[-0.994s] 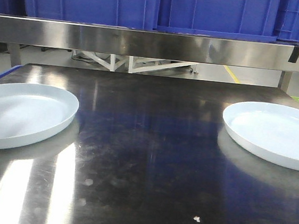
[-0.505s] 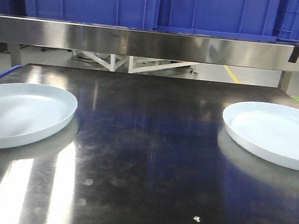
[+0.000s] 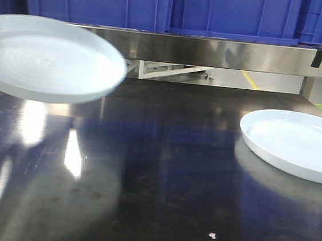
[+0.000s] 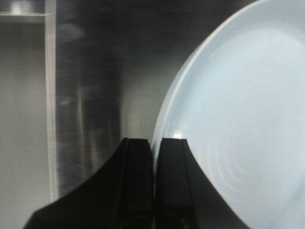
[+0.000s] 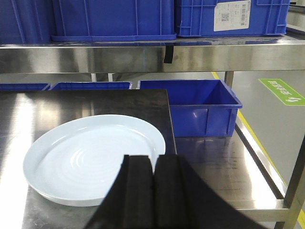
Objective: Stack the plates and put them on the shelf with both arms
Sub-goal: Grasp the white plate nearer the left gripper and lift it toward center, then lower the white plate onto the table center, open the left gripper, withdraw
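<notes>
The robot's left gripper will release its plate on the near middle part of the dark steel table (image 3: 169, 209).
Two pale bluish-white plates show. In the front view the left plate (image 3: 52, 60) hangs tilted and blurred above the dark steel table (image 3: 161, 172). My left gripper (image 4: 154, 143) is shut on that plate's (image 4: 238, 119) rim, which runs between the two black fingers. The right plate (image 3: 297, 143) lies flat on the table at the right. My right gripper (image 5: 155, 160) is shut with nothing between its fingers, and it hovers over the near right rim of this plate (image 5: 90, 157).
A steel shelf (image 3: 214, 51) crosses above the table's back, loaded with blue crates (image 3: 230, 12). Beside the table's right edge, lower down, stands an open blue bin (image 5: 190, 102). A shelf post (image 5: 295, 191) rises at the far right.
The left plate has left the table: it now hangs higher and a little further right, in front of the shelf edge. The right plate has not moved.
</notes>
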